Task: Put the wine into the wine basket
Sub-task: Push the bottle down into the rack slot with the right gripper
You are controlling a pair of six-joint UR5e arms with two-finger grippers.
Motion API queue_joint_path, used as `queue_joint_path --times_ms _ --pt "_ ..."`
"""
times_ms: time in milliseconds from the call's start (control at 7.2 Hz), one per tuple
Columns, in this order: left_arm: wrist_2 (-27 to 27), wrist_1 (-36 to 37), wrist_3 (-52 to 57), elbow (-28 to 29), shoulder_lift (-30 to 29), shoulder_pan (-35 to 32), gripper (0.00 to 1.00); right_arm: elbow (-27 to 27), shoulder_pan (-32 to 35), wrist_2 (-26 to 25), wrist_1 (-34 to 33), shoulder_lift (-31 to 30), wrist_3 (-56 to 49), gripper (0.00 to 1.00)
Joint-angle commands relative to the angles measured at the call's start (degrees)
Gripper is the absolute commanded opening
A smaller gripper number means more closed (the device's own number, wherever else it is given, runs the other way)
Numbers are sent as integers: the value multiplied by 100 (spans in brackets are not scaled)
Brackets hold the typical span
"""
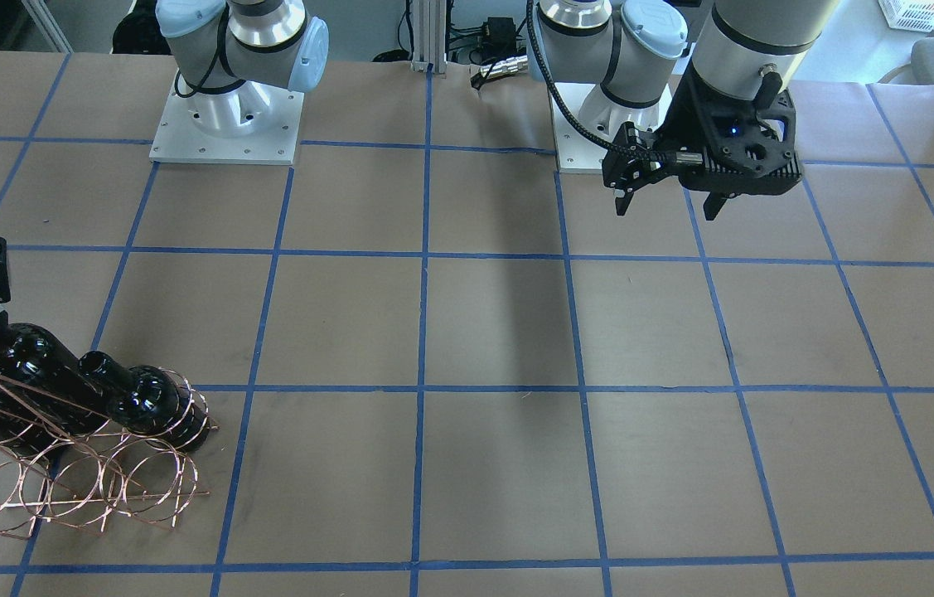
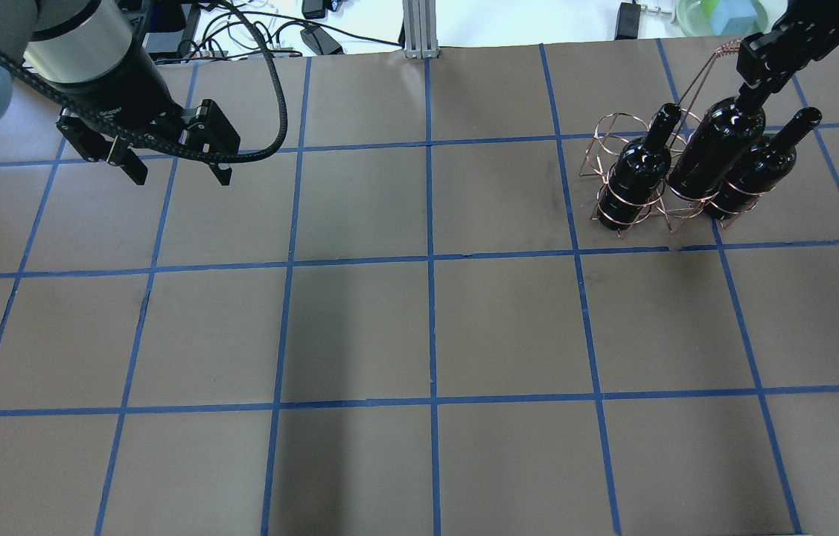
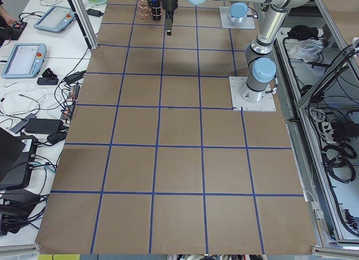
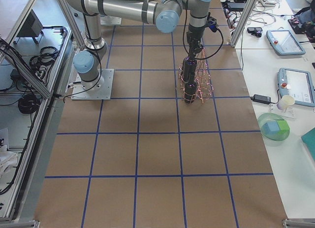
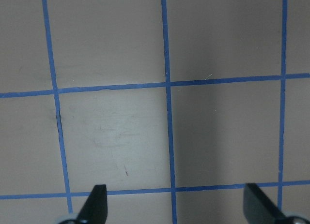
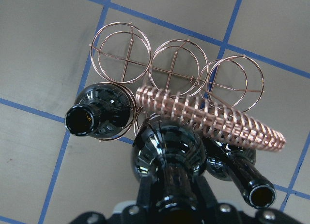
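Next, I let go of the middle bottle with my right gripper down in the basket's ring (image 1: 94, 416) (image 6: 163, 132), between the two other bottles.
The copper wire wine basket (image 2: 607, 128) stands at the table's far right, with its twisted handle (image 6: 208, 120) on top. Three dark wine bottles stand in one row of its rings. My right gripper (image 2: 754, 83) is shut on the neck of the middle bottle (image 2: 717, 149), whose base is inside a ring; I cannot tell whether it rests on the bottom. The two other bottles (image 2: 639, 175) (image 2: 758, 167) stand free on either side. The other row of rings (image 6: 174, 69) is empty. My left gripper (image 2: 181, 179) is open and empty, hovering over the far left of the table.
The brown table (image 2: 426, 327) has a blue tape grid. The arm bases (image 1: 226, 124) stand at the robot's edge. Cables and a metal post (image 2: 419, 30) lie beyond the far edge. A bench with tablets (image 4: 288, 41) runs along the far side of the table.
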Motion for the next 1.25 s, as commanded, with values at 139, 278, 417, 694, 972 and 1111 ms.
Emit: queue_joint_path --times_ms 139,278,417,694,972,1111 --pt "2 6 3 -3 6 0 100 0 0 28 -20 164 0 0" --pt "37 6 29 -3 6 0 100 0 0 28 -20 217 0 0" --pt "133 23 21 -3 6 0 100 18 0 28 -28 235 -8 0" --pt "125 6 -15 -3 7 0 100 176 0 -7 -195 279 9 0" --pt "64 -107 11 6 6 78 100 185 0 10 -196 315 26 0" --pt "72 -169 20 15 6 79 100 185 0 45 -196 367 96 0"
